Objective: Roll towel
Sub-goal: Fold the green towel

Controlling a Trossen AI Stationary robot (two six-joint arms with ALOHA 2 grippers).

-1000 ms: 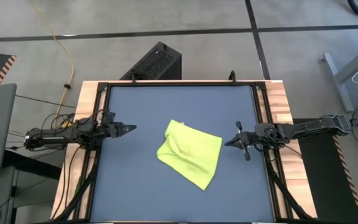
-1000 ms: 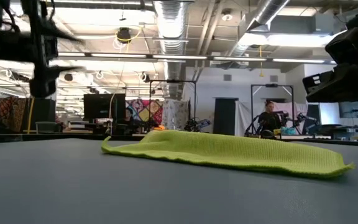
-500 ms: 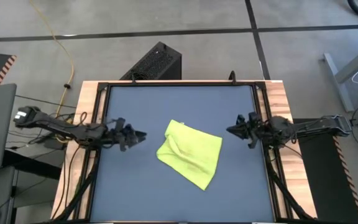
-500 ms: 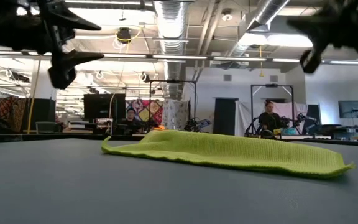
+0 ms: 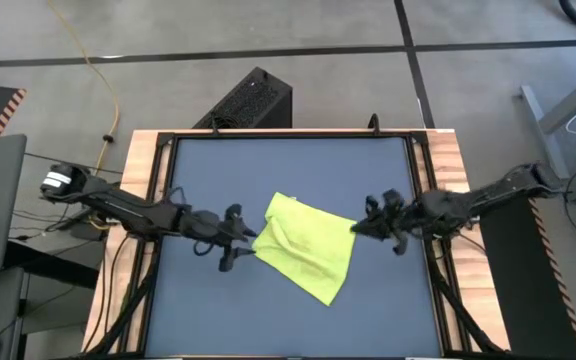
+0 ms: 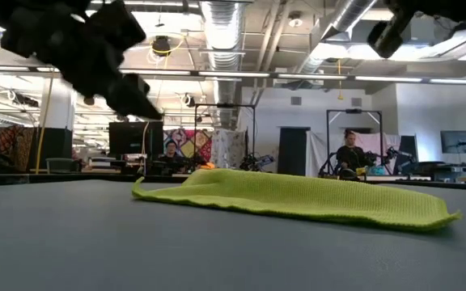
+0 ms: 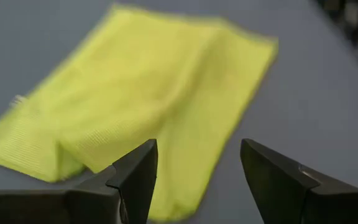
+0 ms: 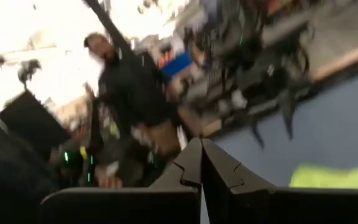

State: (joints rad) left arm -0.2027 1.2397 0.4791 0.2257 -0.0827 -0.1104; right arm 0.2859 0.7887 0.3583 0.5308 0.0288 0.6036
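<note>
Next, I close my right gripper on the near corner [image 5: 328, 303] of the lime yellow-green towel, the corner that is farthest from the black box.
The lime yellow-green towel [image 5: 306, 247] lies rumpled and flat on the dark blue table mat [image 5: 288, 160]; its left part is folded over into a low ridge [image 6: 217, 179]. My left gripper [image 5: 249, 239] hovers open just off the towel's left edge, and its wrist view looks down on the towel [image 7: 160, 106] past the spread fingers [image 7: 197, 163]. My right gripper [image 5: 355, 229] is shut and hangs in the air at the towel's right corner. Its wrist view [image 8: 201, 147] looks out almost level, with only a strip of towel [image 8: 334, 176] in sight.
Black frame rails and a wooden border [image 5: 448, 170] edge the mat. A black box [image 5: 253, 98] stands on the floor beyond the far edge. People [image 6: 350, 153] sit in the room behind, and one person [image 8: 129, 93] shows in the right wrist view.
My left gripper has swung from the table's left edge toward the towel's left edge, rolling its wrist, and has stayed open. My right gripper has risen and moved left toward the towel's right corner, also rolling, and has stayed shut. The towel has not moved.
</note>
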